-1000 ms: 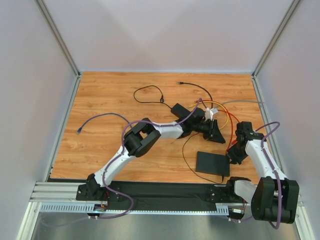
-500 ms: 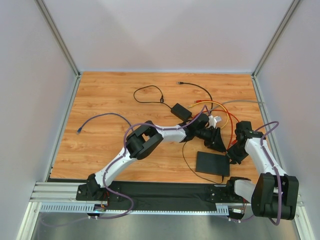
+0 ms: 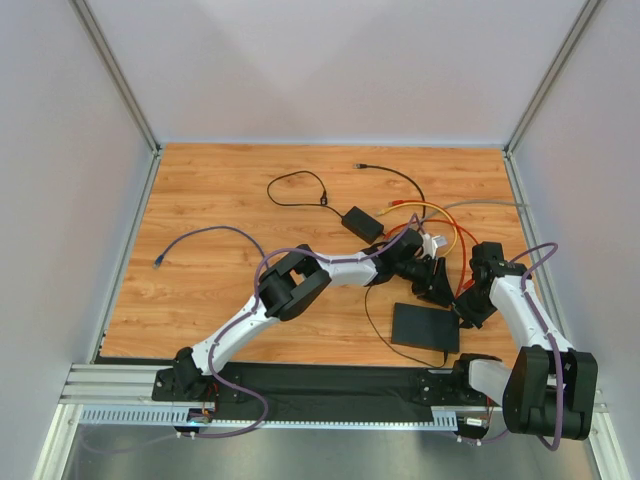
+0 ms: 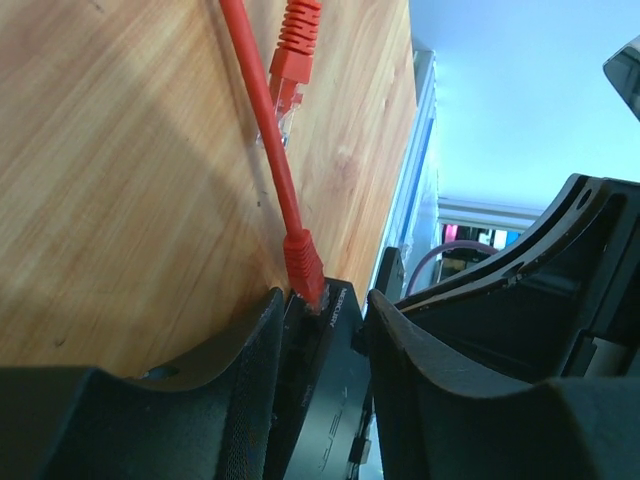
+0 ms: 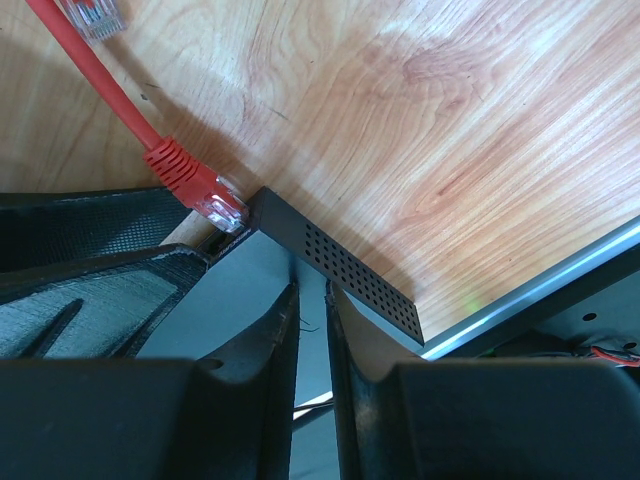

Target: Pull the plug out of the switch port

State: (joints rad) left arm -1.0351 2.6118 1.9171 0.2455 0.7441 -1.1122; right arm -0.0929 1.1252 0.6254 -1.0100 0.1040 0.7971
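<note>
I can see my left gripper's fingers straddling the switch's port edge, the red plug beyond their ends, so I should move forward, pinch the plug (image 4: 304, 264) and pull it away.
The switch (image 3: 425, 327) lies flat at the near right; it also shows in the left wrist view (image 4: 335, 400) and the right wrist view (image 5: 240, 300). A red plug (image 4: 303, 262) sits in a port on its far edge, also seen in the right wrist view (image 5: 195, 185). My left gripper (image 3: 437, 290) is open, its fingers (image 4: 240, 350) on either side of the switch's port edge, the plug just past the tips. My right gripper (image 3: 465, 315) is shut, its fingertips (image 5: 285, 310) on the switch's top face near the corner.
A black power-adapter brick (image 3: 362, 222) with thin black cable lies behind. Orange, red and grey cables (image 3: 445, 215) loop at the far right. A loose red plug (image 4: 290, 60) lies on the wood. A blue cable end (image 3: 160, 262) lies at left. The metal frame rail (image 5: 540, 300) runs near the switch.
My left gripper has moved nearer and to the right, from the cable loops down to the switch's port edge. The right arm has barely moved.
</note>
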